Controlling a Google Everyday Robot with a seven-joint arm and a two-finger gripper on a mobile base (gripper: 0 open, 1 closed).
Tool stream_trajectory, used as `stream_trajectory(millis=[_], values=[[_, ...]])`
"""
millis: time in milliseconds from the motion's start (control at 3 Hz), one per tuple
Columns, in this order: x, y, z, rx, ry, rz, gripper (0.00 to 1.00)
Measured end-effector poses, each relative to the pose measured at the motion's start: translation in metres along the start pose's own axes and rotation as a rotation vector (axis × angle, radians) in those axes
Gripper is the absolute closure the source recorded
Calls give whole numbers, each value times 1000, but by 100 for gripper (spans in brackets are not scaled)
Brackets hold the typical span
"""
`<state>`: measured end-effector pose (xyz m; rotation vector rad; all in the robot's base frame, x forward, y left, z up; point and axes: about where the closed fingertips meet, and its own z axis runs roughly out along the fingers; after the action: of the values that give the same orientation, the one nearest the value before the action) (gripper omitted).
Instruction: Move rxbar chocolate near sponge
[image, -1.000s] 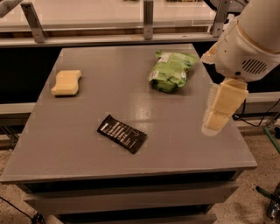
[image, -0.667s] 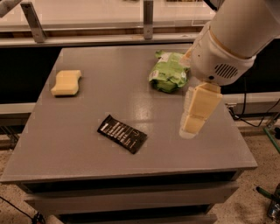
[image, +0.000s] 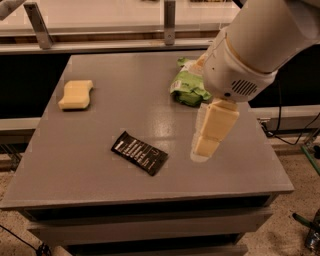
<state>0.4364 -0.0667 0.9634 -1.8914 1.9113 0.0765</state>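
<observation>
Next, I grip the rxbar chocolate's near end (image: 152, 160), farther from the pale yellow sponge.
The rxbar chocolate (image: 139, 152), a flat black wrapper with white lettering, lies at an angle on the grey table (image: 90, 180), front of centre. The pale yellow sponge (image: 76, 94) lies near the table's left edge, further back, well apart from the bar. My gripper (image: 205, 146) hangs from the large white arm to the right of the bar, its cream fingers pointing down well above the tabletop. It holds nothing.
A green snack bag (image: 189, 86) lies at the back right of the table, partly behind my arm. Metal rails (image: 165, 20) run behind the table. A cable lies on the floor at right.
My arm and gripper have moved left and toward the table's middle, closer to the black bar. The bar, sponge and green bag have not moved.
</observation>
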Motion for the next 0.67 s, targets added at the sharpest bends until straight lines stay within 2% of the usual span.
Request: stream_trajectory(millis=[333, 667], values=[[10, -4, 7, 5, -76, 17, 0], [20, -20, 41, -22, -215, 43, 0]])
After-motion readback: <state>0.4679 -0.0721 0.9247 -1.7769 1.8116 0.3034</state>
